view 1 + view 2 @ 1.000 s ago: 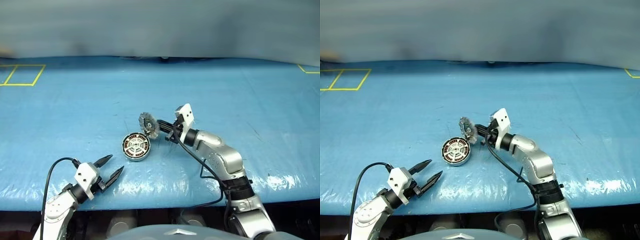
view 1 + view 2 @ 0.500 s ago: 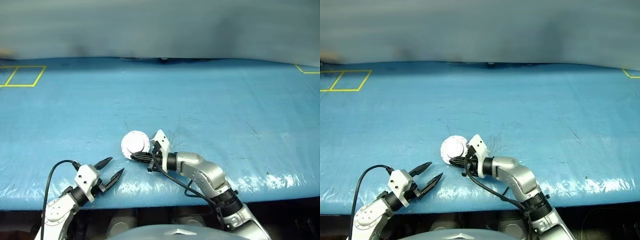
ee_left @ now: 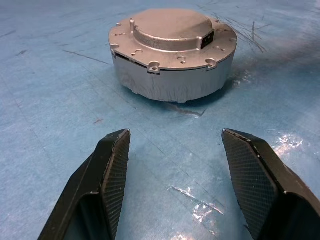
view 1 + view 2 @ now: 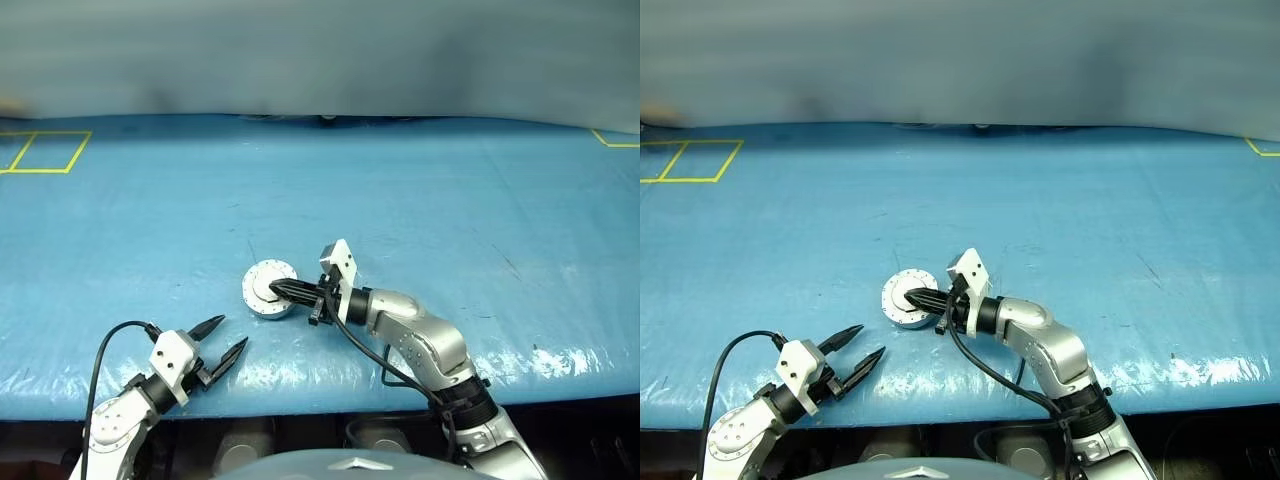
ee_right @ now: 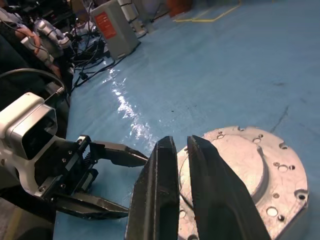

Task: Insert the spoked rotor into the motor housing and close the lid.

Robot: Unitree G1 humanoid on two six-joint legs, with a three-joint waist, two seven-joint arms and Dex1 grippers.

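The lid's rim has a gap under it while the robot's right gripper hovers nearly shut above the lid, so that gripper should open and grip the raised disc's sides [image 3: 166, 43].
The motor housing [image 4: 258, 307] sits on the blue table as a short silver puck, and the lid [image 4: 272, 272] lies flat on top of it, smooth face up. In the left wrist view the lid [image 3: 172, 25] covers the housing [image 3: 170, 85] all round. The spoked rotor is hidden. My right gripper [image 4: 272, 289] reaches in from the right and hovers above the lid, its fingers [image 5: 160, 170] a narrow gap apart with nothing between them. Near the table's front edge, my left gripper [image 4: 232, 333] stands open and empty, a short way in front of the housing.
The blue table cover [image 4: 450, 200] stretches wide around the housing. A yellow tape square [image 4: 45, 150] marks its far left corner. The table's front edge [image 4: 330, 395] runs just behind my left gripper. The right wrist view shows boxes and cables [image 5: 100, 35] beyond the table.
A second ago the lid stood upright in my right gripper with the rotor showing in the housing. The lid now lies on the housing with a thin gap under its rim, and the right fingers have parted slightly, just clear above it.
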